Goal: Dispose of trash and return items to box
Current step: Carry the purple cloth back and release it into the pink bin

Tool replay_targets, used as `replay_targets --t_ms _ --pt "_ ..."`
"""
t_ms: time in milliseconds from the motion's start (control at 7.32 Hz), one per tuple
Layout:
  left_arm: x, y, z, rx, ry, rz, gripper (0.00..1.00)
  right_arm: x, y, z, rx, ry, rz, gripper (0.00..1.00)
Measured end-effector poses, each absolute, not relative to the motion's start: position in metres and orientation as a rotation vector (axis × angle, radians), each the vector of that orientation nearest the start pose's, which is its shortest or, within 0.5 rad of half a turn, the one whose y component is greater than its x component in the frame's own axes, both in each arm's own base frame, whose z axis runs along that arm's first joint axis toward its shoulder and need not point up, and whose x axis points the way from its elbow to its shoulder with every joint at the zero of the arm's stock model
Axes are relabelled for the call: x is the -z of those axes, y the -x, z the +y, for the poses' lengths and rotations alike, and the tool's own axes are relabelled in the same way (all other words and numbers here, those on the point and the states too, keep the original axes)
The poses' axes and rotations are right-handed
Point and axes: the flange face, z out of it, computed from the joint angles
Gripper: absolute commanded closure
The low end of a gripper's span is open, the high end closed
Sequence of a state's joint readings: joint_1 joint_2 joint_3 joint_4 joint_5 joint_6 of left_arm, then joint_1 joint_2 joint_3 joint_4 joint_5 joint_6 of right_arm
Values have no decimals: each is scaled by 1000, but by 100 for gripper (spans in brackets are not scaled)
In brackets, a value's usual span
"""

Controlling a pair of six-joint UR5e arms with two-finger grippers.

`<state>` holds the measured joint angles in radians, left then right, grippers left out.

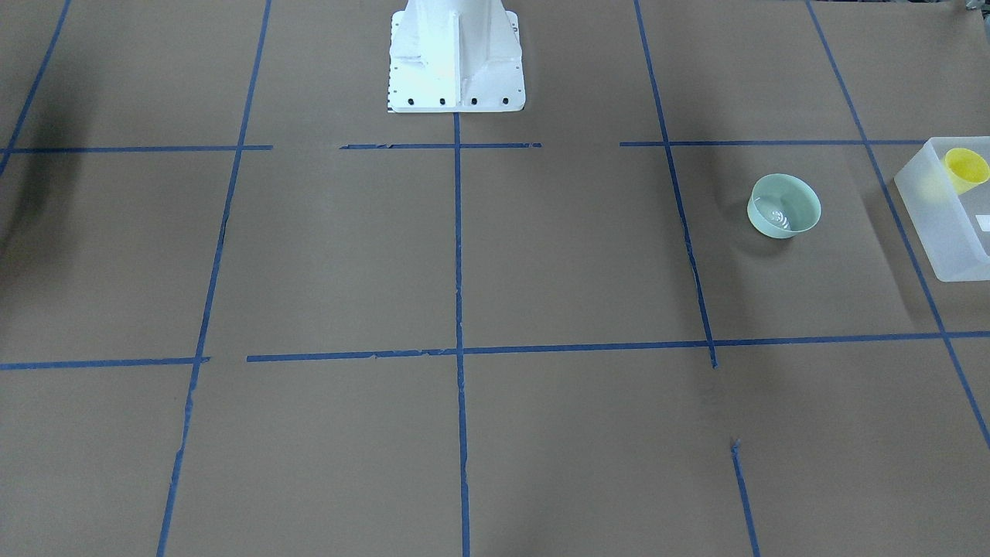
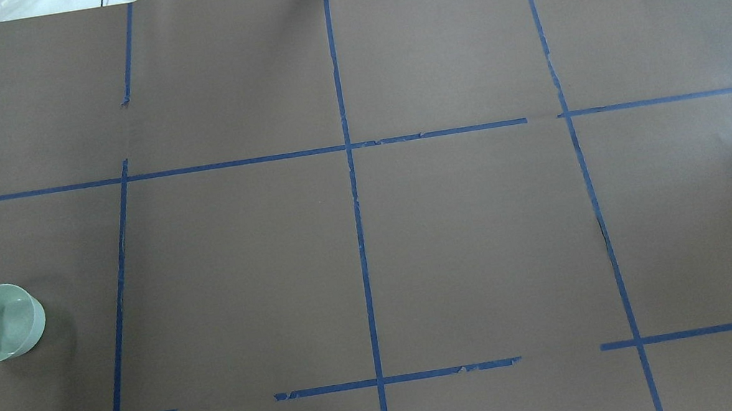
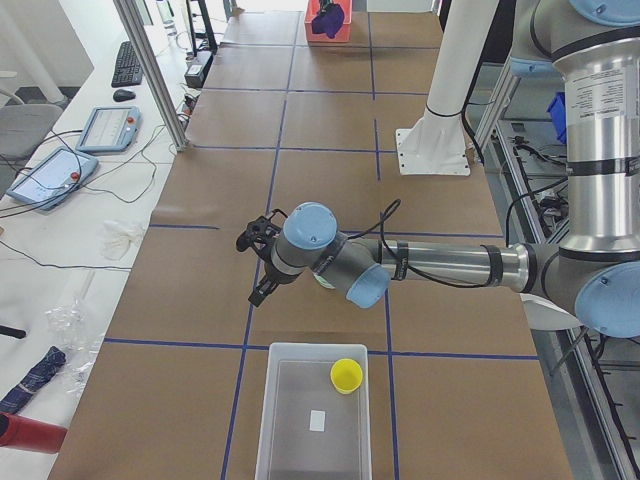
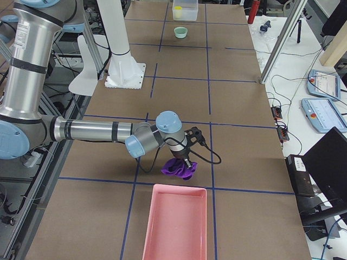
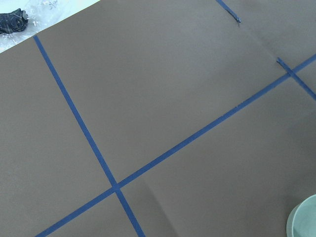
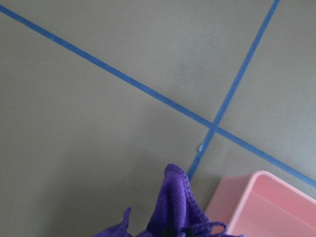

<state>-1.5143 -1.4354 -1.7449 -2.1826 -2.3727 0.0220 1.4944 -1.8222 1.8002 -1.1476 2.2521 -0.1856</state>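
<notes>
My left gripper should grip the rim (image 1: 817, 214) (image 5: 290, 226) of the mint-green bowl, at the side of the bowl that faces the frosted box.
The mint-green bowl (image 1: 783, 205) stands upright on the brown table, also in the overhead view (image 2: 0, 322). The yellow cup (image 1: 967, 169) lies inside the frosted box (image 1: 940, 232) at the table's end, as the left side view shows (image 3: 347, 375). My left gripper (image 3: 258, 270) hovers above the table near the bowl; I cannot tell whether it is open. My right gripper (image 4: 183, 161) holds a crumpled purple cloth (image 6: 170, 207) just above the table, beside the pink bin (image 6: 266, 207).
The robot's white base (image 1: 456, 58) stands at the middle of the near edge. The pink bin (image 4: 174, 222) lies at the table's right end. Blue tape lines (image 2: 354, 200) grid the surface. Tablets and cables lie on the side bench (image 3: 60, 170).
</notes>
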Motion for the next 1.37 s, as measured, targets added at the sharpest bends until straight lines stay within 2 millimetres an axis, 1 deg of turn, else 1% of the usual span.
replay_targets --t_ms 137,273,410,547,683,820,957,1093,1230,1366 --pt "-558 35 -463 -314 -606 777 0 -618 -82 -419 430 -417 -635 100" --pt "-555 35 -466 -305 -608 773 0 -632 -113 -422 489 -404 -619 15" --pt "-552 33 -469 -304 -611 773 0 -659 -129 -421 521 -377 -621 0" --pt "-549 30 -472 -301 -611 776 0 -685 -135 -418 521 -354 -632 0" --pt "-545 25 -475 -288 -604 783 0 -698 -137 -418 458 -338 -653 0" --pt "-541 14 -479 -262 -587 788 0 -693 -134 -420 331 -320 -691 0" --pt "-539 -1 -480 -226 -565 789 0 -672 -125 -426 196 -318 -736 0" --pt "-542 -16 -476 -196 -549 781 0 -645 -108 -433 102 -324 -778 0" --pt "-554 -36 -464 -179 -552 768 0 -622 -87 -437 52 -329 -810 0" --pt "-567 -62 -445 -168 -565 769 0 -608 -71 -439 39 -337 -831 0"
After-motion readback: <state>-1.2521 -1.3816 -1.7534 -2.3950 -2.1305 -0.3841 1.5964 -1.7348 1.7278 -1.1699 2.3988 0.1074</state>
